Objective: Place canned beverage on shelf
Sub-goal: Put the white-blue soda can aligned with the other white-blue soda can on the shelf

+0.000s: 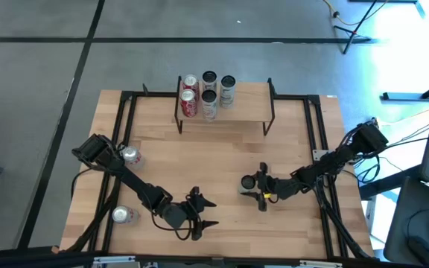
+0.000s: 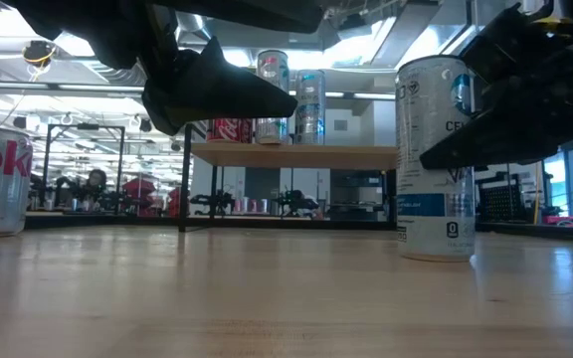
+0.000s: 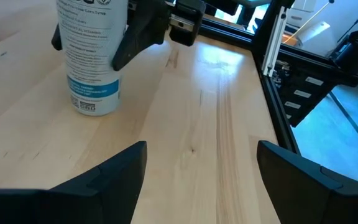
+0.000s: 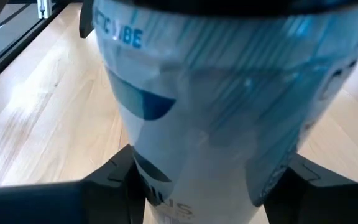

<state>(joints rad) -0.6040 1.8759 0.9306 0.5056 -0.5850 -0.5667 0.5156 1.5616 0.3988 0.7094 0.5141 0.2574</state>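
Observation:
The canned beverage will leave my right gripper in front of the shelf can nearest the bare plank (image 1: 228, 114).
A tall white-and-blue canned beverage (image 1: 248, 182) (image 2: 434, 159) stands upright on its base on the wooden table, right of the middle. My right gripper (image 1: 256, 184) (image 4: 210, 180) reaches it from the table's right side and is shut on it. The shelf (image 1: 246, 112) (image 2: 366, 156) stands at the far edge, and several cans (image 1: 208, 93) sit on the left part of its plank. My left gripper (image 1: 208, 212) (image 3: 201, 168) hovers open near the front edge, left of the can, with nothing between its fingers. My right gripper pinches the can's round wall (image 3: 120, 46) between its two fingers (image 3: 143, 31), about halfway up, one finger on each side. The fingers come from the table's right side, slanting a little downward. The can stands upright with its base (image 2: 436, 254) on the table.
Two silver cola cans (image 1: 131, 155) (image 1: 123, 216) stand by the left arm at the table's left side. A black metal frame (image 1: 313, 141) runs along the table's sides. The right part of the shelf's plank is bare.

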